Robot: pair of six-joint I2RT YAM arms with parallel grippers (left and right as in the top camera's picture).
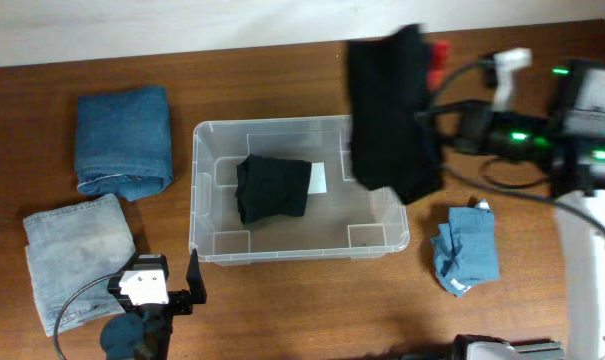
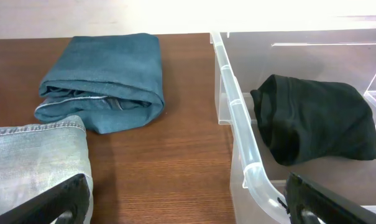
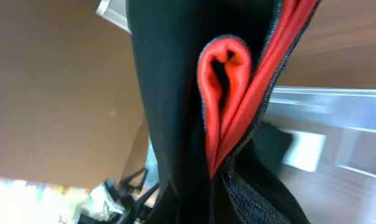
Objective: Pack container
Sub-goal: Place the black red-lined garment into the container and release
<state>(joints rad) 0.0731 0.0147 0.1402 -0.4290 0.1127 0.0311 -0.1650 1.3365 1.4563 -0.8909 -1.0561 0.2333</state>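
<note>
The robot's right gripper needs to release the red-lined black garment in the container, over the folded black garment's front edge (image 1: 300,207).
The clear plastic container (image 1: 198,200) stands mid-table with a folded black garment (image 1: 272,188) and a white label (image 1: 318,178) inside. My right gripper (image 1: 434,105) is shut on a black garment with red lining (image 1: 387,110), which hangs above the container's right end. In the right wrist view this garment (image 3: 169,93) fills the middle of the frame, with table and container seen beside it. My left gripper (image 1: 172,295) is open and empty near the container's front left corner. In the left wrist view its jaws (image 2: 188,208) straddle bare table beside the container's rim (image 2: 237,118), with the black garment (image 2: 315,118) inside.
Folded dark blue jeans (image 1: 124,140) lie at the far left, also in the left wrist view (image 2: 107,81). Folded light jeans (image 1: 77,255) lie at the front left, beside the left gripper (image 2: 32,162). A small blue cloth (image 1: 465,250) lies right of the container.
</note>
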